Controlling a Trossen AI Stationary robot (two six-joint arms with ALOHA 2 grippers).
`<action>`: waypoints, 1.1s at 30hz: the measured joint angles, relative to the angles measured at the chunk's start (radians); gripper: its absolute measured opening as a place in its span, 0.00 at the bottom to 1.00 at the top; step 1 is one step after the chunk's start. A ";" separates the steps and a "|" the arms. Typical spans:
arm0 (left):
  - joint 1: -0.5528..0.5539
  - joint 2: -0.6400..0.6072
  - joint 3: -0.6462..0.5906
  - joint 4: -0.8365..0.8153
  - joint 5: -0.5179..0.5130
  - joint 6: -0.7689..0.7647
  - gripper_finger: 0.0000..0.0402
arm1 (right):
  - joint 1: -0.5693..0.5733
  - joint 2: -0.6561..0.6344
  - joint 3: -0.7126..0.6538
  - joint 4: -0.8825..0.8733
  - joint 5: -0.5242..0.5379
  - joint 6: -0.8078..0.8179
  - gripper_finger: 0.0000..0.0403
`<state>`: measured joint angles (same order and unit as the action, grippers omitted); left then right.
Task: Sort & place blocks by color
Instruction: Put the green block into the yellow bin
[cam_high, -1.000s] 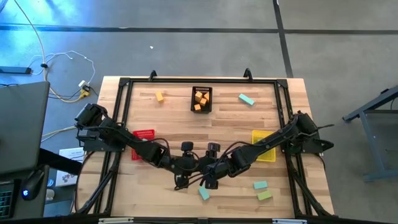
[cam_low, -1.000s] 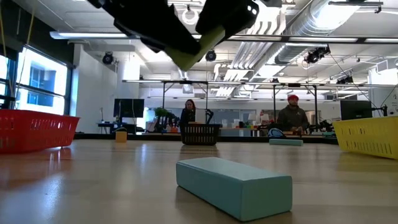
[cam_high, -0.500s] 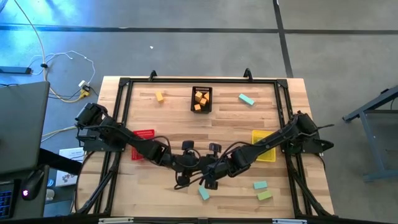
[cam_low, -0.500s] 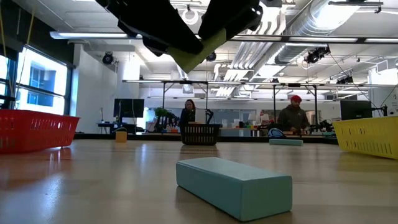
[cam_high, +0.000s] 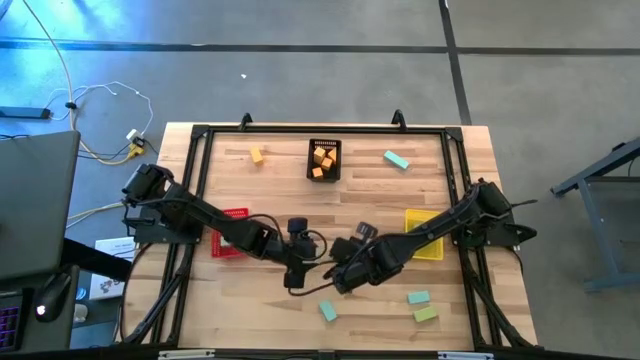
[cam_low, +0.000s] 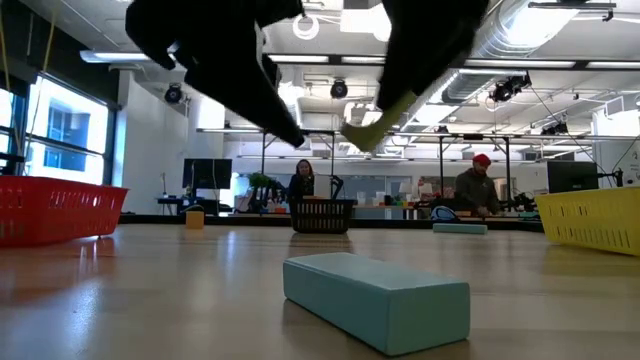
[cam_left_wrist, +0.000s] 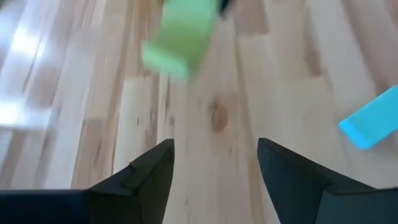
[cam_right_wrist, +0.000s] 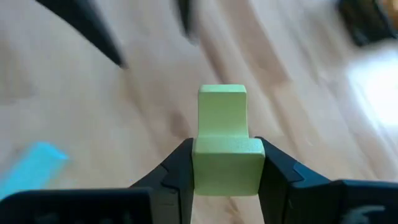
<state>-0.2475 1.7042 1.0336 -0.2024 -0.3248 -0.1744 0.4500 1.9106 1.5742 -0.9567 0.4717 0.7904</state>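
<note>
My right gripper will let go of the light green block inside the yellow basket (cam_high: 417, 230), near the side of the basket that faces the middle of the table.
My right gripper (cam_right_wrist: 225, 169) is shut on a light green block (cam_right_wrist: 222, 134), which hangs over the table's near middle (cam_low: 372, 125). My left gripper (cam_left_wrist: 214, 163) stands open just to the block's left with nothing between its fingers. In its view the green block (cam_left_wrist: 180, 37) shows ahead, apart from it. A teal block (cam_low: 375, 300) lies flat on the table below them, near the front edge (cam_high: 327, 311). My right gripper pinches the green block by two opposite sides (cam_right_wrist: 225, 158) between its two fingers (cam_right_wrist: 179, 171). The fingers slant downward. The block's other end sticks out past the fingertips. It is lifted clear of the table and tilted.
A black basket (cam_high: 324, 160) with orange blocks stands at the far middle, a red basket (cam_high: 234, 215) at the left and a yellow basket (cam_high: 424, 236) at the right. Loose blocks: orange (cam_high: 257, 155), teal (cam_high: 396, 159), and a teal and a green one near right (cam_high: 422, 306).
My right gripper has shut on the green block and rolled its wrist. My left gripper has opened, let go of the block and stayed near the table's middle. The block has gone a little right and down with my right gripper, still clear of the table.
</note>
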 joint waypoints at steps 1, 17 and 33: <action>0.006 0.000 0.000 -0.018 0.000 -0.011 0.54 | 0.000 0.000 0.000 -0.039 0.006 0.036 0.25; 0.061 0.000 0.000 -0.209 -0.001 -0.059 0.53 | 0.014 0.000 0.000 -0.579 0.042 0.521 0.25; 0.070 0.000 0.000 -0.228 0.007 -0.059 0.53 | 0.108 -0.010 -0.164 -0.614 0.165 0.858 0.25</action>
<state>-0.1772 1.7046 1.0332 -0.4308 -0.3178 -0.2331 0.5582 1.9003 1.4100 -1.5710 0.6367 1.6479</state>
